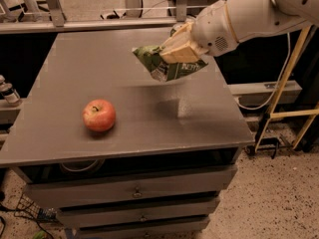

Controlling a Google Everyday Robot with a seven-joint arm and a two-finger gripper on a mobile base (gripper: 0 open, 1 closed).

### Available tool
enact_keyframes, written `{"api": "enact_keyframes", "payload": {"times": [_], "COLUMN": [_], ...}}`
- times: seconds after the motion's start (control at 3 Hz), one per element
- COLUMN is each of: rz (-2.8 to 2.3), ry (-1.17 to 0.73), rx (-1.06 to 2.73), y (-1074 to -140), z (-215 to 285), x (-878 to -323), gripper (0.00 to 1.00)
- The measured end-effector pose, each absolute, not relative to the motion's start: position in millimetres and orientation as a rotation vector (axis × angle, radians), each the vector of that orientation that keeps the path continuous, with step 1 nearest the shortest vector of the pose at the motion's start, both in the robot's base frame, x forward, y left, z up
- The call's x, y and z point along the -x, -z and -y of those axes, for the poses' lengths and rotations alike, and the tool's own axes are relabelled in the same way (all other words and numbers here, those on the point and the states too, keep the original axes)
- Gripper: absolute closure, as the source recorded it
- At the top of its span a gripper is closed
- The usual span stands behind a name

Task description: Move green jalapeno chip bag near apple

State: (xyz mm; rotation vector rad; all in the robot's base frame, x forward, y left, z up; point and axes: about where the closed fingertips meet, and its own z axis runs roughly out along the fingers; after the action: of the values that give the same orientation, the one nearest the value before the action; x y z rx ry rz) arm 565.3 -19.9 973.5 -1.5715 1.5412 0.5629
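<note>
My gripper has the green jalapeno chip bag. It will release the bag on the grey table [126,95] close behind the red apple.
The green jalapeno chip bag [162,64] hangs in the air above the right middle of the grey table [70,83], held by my gripper [178,50], which is shut on its upper right part. The white arm reaches in from the upper right. The bag's shadow falls on the tabletop below it. The red apple [99,115] with its dark stem sits on the table near the front left, well to the lower left of the bag. A green soda can is mostly hidden behind the gripper.
The table is a drawer cabinet with drawers [134,190] below its front edge. A yellow frame [284,83] stands to the right. Metal rails [89,24] run behind the table. A small bottle [9,93] sits off the table's left side.
</note>
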Motion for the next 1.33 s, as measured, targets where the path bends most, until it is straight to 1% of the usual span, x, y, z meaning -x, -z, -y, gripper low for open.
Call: {"api": "enact_keyframes", "payload": {"times": [0.33,0.67,1.0,1.33], "rz": [-1.436,-1.378,-1.373,-1.384], "ry": [-0.685,-0.787,-0.873,-0.931], "rx": [1.628,1.672,1.694,1.696], "y": [-965,-952,-931,-912], "z": [-23,-53,-68,-74], "x": [-554,-544,-539,-535], "gripper": [1.0,1.0,1.0,1.0]}}
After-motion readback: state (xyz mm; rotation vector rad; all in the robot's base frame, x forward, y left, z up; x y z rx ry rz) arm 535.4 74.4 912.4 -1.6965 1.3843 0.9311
